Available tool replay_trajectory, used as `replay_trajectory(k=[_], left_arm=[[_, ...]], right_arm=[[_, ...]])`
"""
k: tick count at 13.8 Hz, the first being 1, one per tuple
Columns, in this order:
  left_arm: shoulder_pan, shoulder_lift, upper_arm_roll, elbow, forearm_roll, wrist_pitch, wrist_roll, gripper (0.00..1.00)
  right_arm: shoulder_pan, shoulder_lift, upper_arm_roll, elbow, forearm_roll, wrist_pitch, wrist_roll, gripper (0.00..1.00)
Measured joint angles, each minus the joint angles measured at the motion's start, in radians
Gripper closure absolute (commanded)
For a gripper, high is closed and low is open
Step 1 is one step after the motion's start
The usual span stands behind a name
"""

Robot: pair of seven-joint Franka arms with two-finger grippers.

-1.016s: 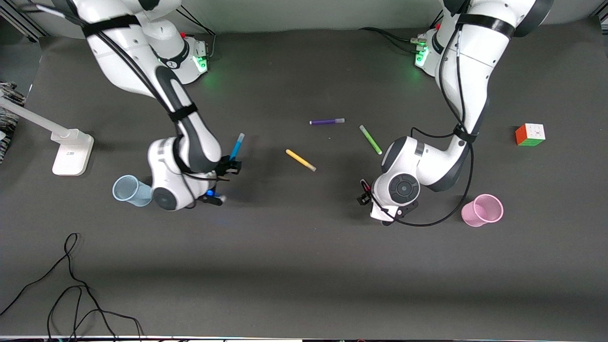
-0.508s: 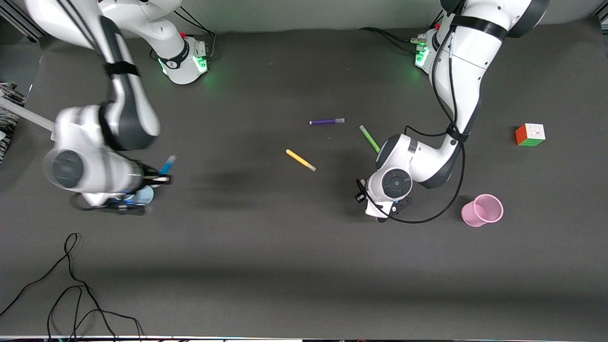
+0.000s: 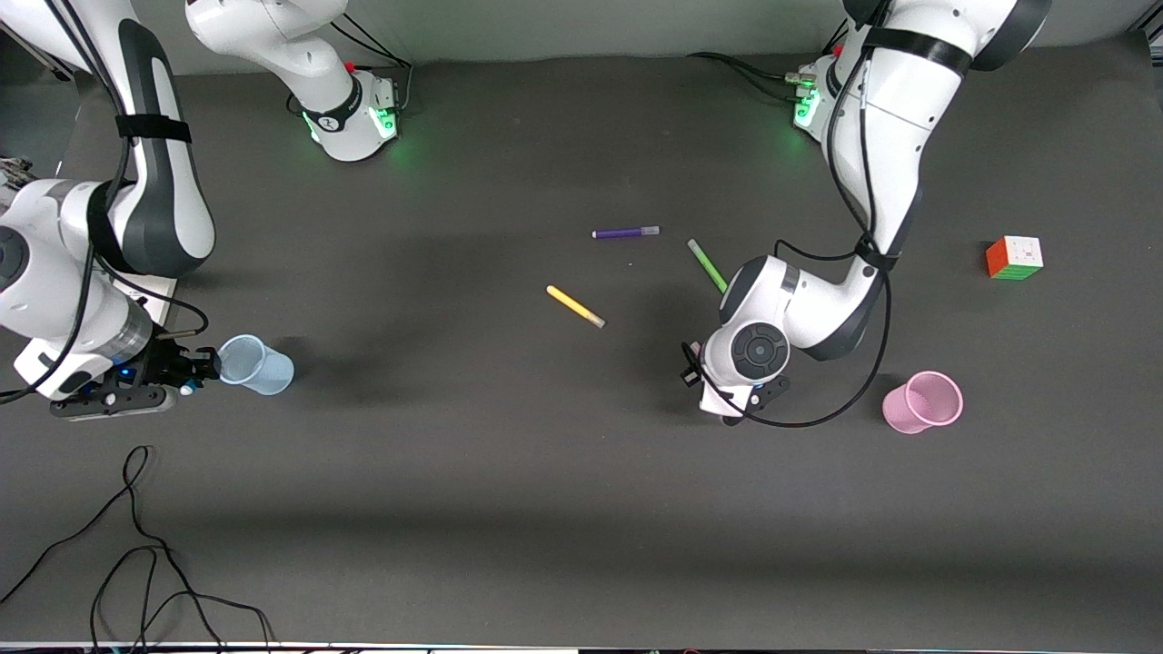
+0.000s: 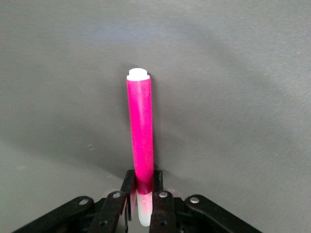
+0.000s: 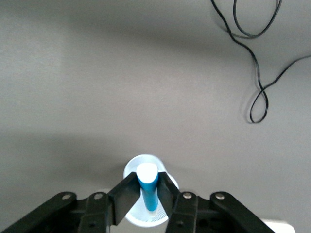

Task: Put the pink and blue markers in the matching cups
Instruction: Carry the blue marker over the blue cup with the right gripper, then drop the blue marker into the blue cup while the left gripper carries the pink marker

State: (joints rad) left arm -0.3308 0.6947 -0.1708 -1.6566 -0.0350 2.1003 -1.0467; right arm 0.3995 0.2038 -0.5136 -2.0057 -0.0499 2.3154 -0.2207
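Observation:
The robot's left gripper needs to release the pink marker inside the pale pink cup [image 3: 919,394], so it leans on the cup's near rim, toward the robot's base.
My right gripper [image 3: 202,370] is shut on the blue marker [image 5: 147,187] and holds it upright over the mouth of the pale blue cup [image 5: 146,158]. That cup [image 3: 259,365] stands at the right arm's end of the table. My left gripper [image 3: 695,365] is shut on the pink marker [image 4: 141,131], gripping it near its paler end so that it points down at bare table. The left gripper [image 4: 143,178] hangs over the table between the yellow marker and the pale pink cup [image 3: 922,401]. The pink cup stands upright at the left arm's end.
A purple marker [image 3: 625,232], a green marker [image 3: 709,265] and a yellow marker [image 3: 574,306] lie mid-table. A colour cube [image 3: 1014,257] sits toward the left arm's end. A black cable [image 3: 136,545] loops on the table nearer the camera than the blue cup. The cable also shows in the right wrist view [image 5: 257,73].
My right arm swung with the blue marker from mid-table toward its own end and now holds it over the blue cup. My left arm shifted only slightly, pink marker still held.

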Motion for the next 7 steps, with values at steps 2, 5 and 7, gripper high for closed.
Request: replay_trajectory(k=[2,5,7], left_arm=[[0.023,-0.052,0.005,0.067,0.0,-0.188,0.001,1.0],[0.097,-0.154,0.011,0.173,0.001,-0.483,0.094,1.0],[0.202,-0.195,0.015,0.209,-0.004,-0.616,0.233,1.0]], right_arm=[[0.0,-0.006,-0.011,-0.088,-0.001,0.115,-0.02,1.0],[0.004,-0.009,-0.012,-0.204,-0.001,0.277,-0.021,1.0],[0.005,-0.009,-0.012,-0.254,-0.001,0.335,-0.02,0.98]])
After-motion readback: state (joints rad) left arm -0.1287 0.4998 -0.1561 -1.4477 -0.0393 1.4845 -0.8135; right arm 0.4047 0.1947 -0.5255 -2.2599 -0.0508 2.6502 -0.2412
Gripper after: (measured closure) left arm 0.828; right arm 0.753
